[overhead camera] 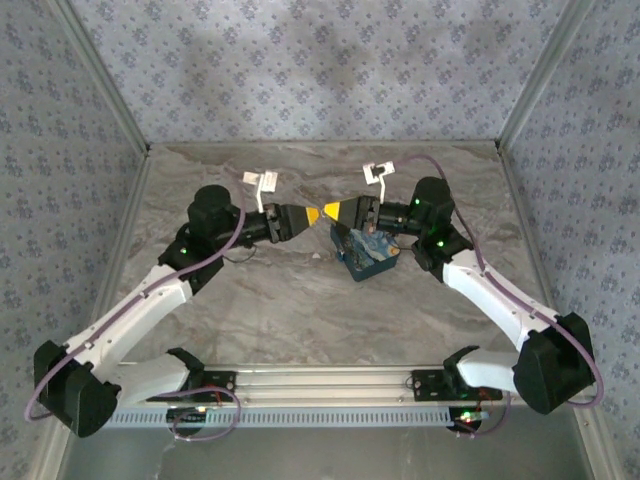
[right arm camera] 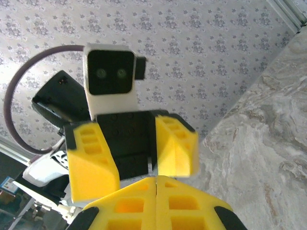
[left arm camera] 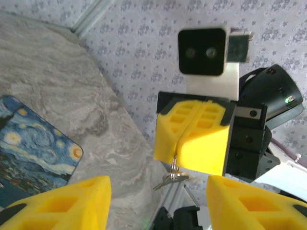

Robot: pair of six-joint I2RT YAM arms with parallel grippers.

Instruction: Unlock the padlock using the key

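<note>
The silver key hangs crooked from the ring in my right gripper. My left gripper needs to hold the key while my right gripper lets go of the ring [left arm camera: 174, 165] and takes hold of the key by its head.
Over the middle of the table my two grippers meet tip to tip. The right gripper [overhead camera: 333, 211] [right arm camera: 157, 179] [left arm camera: 178, 147] is shut on a small metal ring, and a silver key [left arm camera: 171, 178] hangs from that ring below its yellow fingers. Facing it, the left gripper [overhead camera: 309, 215] [left arm camera: 157, 188] [right arm camera: 135, 158] is open; its fingers stand either side of the key and touch nothing. The padlock is hidden or out of view.
A blue case printed with a starry-night painting [overhead camera: 364, 262] [left arm camera: 29, 148] lies on the marble table [overhead camera: 300, 300], just under and in front of the right gripper. Patterned walls close in the back and both sides.
</note>
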